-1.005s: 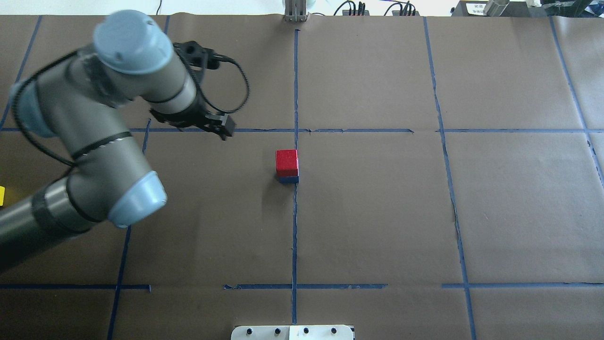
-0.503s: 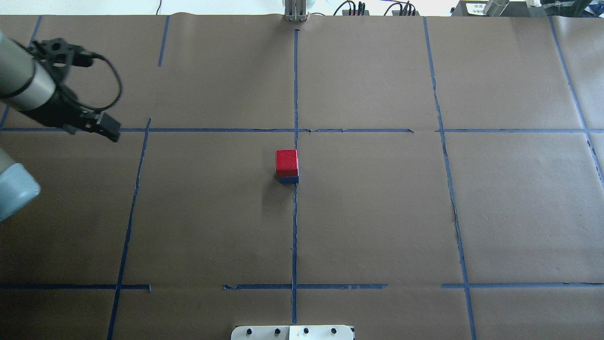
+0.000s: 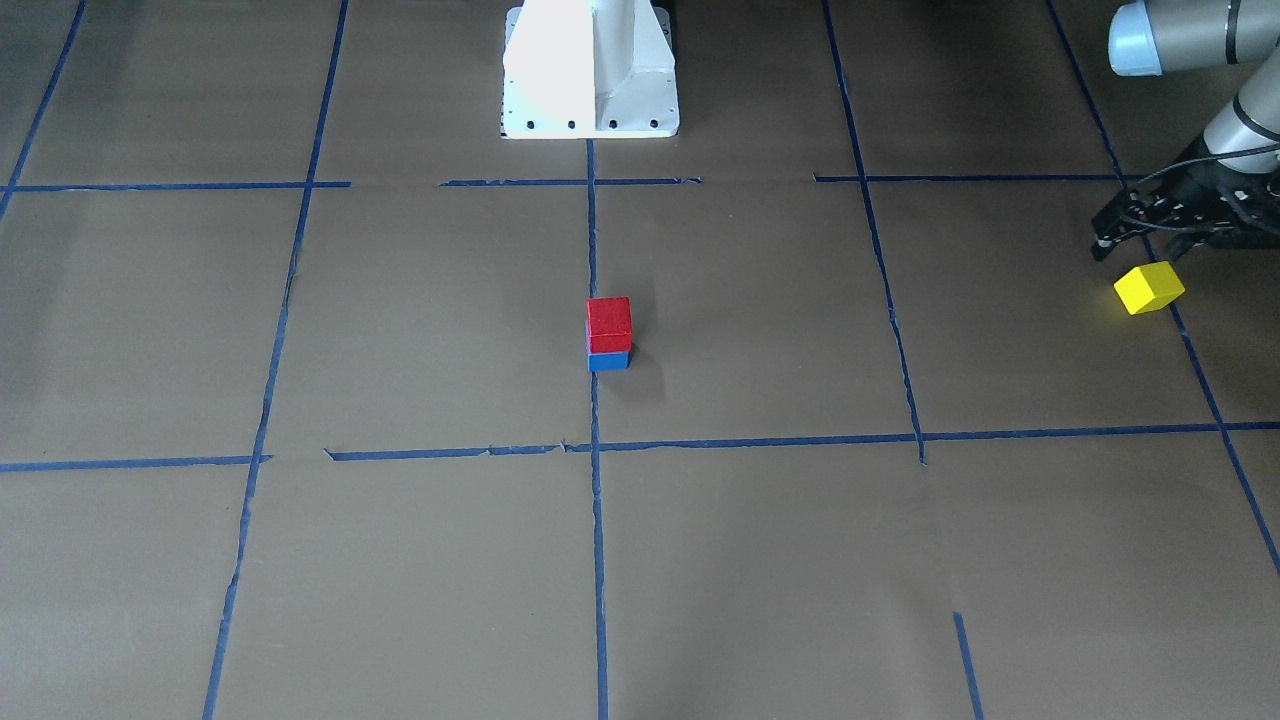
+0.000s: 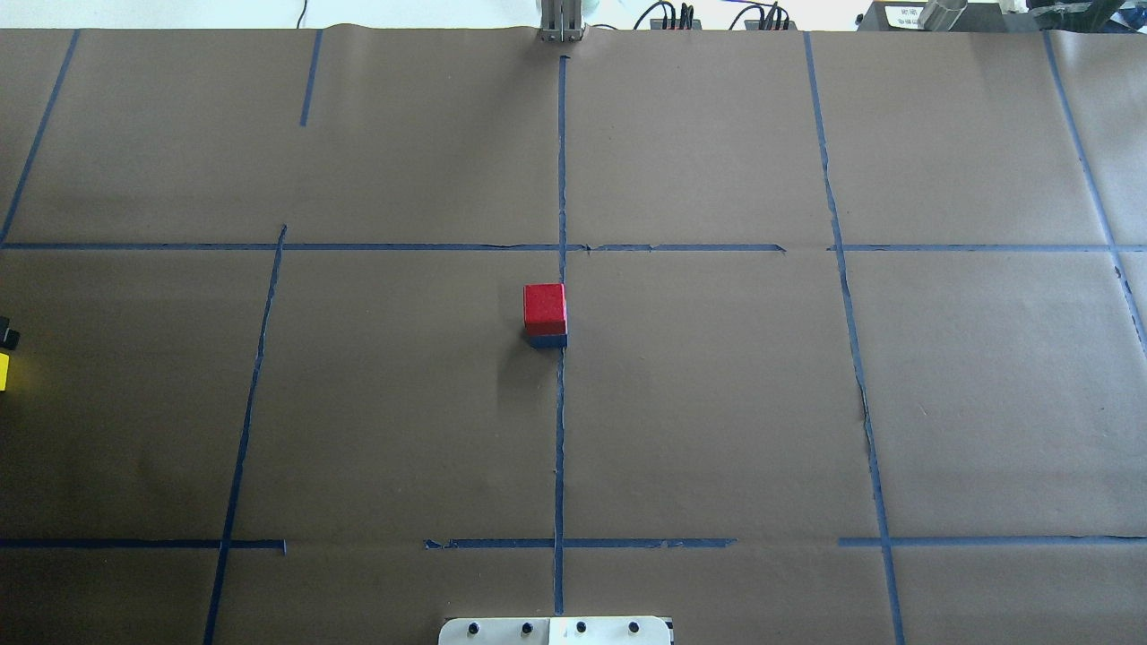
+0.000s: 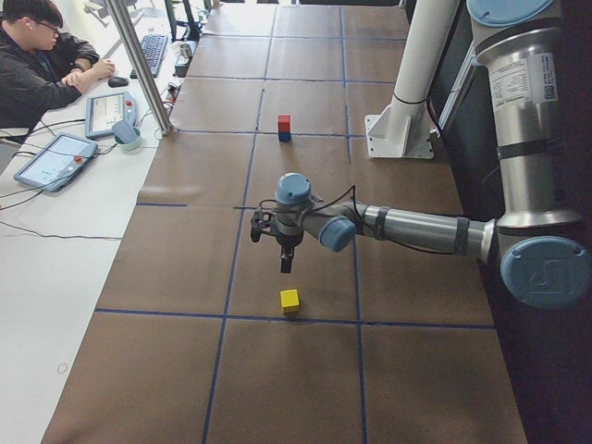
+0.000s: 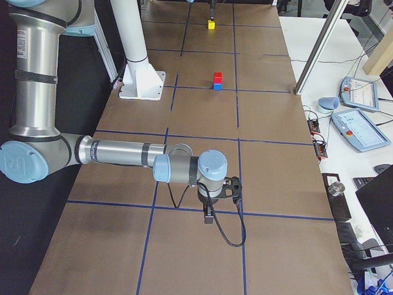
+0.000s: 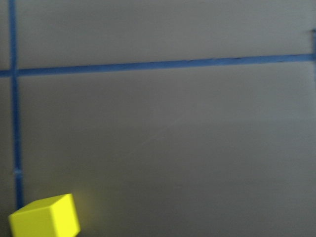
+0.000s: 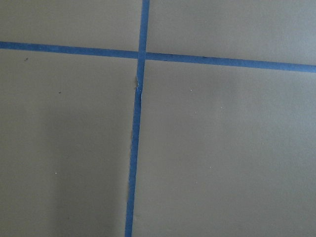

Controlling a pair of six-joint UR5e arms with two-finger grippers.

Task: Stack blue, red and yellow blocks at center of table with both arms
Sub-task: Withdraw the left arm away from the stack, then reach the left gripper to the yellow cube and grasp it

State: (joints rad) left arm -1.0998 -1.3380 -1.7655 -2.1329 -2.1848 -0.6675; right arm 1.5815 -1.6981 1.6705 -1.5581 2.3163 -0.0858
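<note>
The lone yellow block is next for my left gripper, which should go to it and close across its opposite sides (image 3: 1147,290) (image 7: 48,217) near the top.
A red block (image 4: 545,306) sits on a blue block (image 4: 547,340) at the table's centre, also in the front view with red (image 3: 609,322) over blue (image 3: 608,360). A yellow block (image 3: 1149,287) lies alone far on my left side; only its edge shows in the overhead view (image 4: 3,371). My left gripper (image 3: 1103,243) hangs just above and beside it, is open, and is empty. The left wrist view has the yellow block (image 7: 44,217) at its lower left. My right gripper (image 6: 209,218) hovers low over tape lines far to the right; I cannot tell its state.
The robot's white base (image 3: 590,70) stands at the near middle edge. Brown paper with blue tape lines (image 4: 560,430) covers the table. An operator (image 5: 42,65) sits at a side desk with tablets (image 5: 54,159) and a metal pole (image 5: 148,74).
My left arm has swung away from the red-on-blue stack to the far left, almost out of the overhead view, and now hangs by the yellow block. The stack has not moved.
</note>
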